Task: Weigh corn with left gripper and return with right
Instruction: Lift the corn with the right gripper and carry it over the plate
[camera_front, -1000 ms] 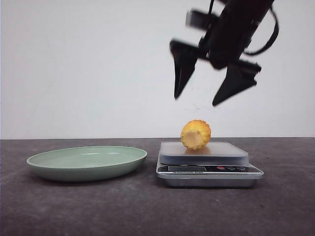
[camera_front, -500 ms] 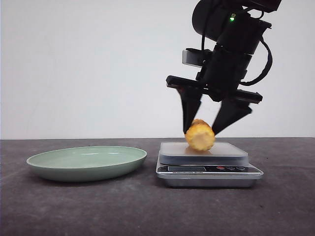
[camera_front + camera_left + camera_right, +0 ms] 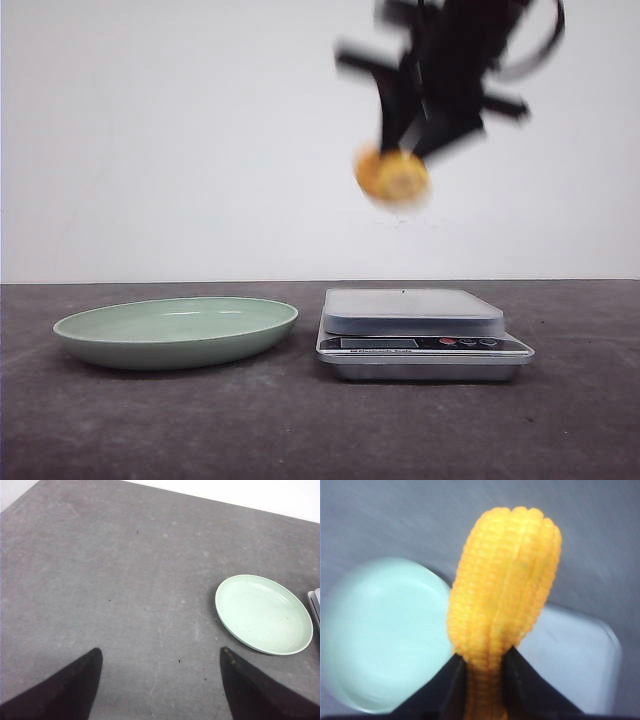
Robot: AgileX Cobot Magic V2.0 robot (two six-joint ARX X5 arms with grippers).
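My right gripper needs to let go of the corn, and it will be set down near the middle of the empty green plate (image 3: 163, 313) (image 3: 384, 634).
The corn (image 3: 393, 177) is a short yellow-orange cob held in the air, high above the scale (image 3: 414, 312). My right gripper (image 3: 412, 135) is blurred by motion and is shut on it. In the right wrist view the fingers (image 3: 445, 685) clamp the cob (image 3: 505, 590) near its lower end, with the green plate (image 3: 375, 630) and the scale (image 3: 575, 660) below. My left gripper (image 3: 160, 651) is open and empty above bare table, to one side of the green plate (image 3: 262, 614). The left gripper does not show in the front view.
The green plate (image 3: 175, 330) sits on the dark table left of the silver scale. The scale's platform is bare. A corner of the scale (image 3: 316, 605) shows at the edge of the left wrist view. A white wall stands behind the table.
My right gripper came down around the corn on the scale, shut on it, and has lifted it well above the scale. The scale's platform is now bare.
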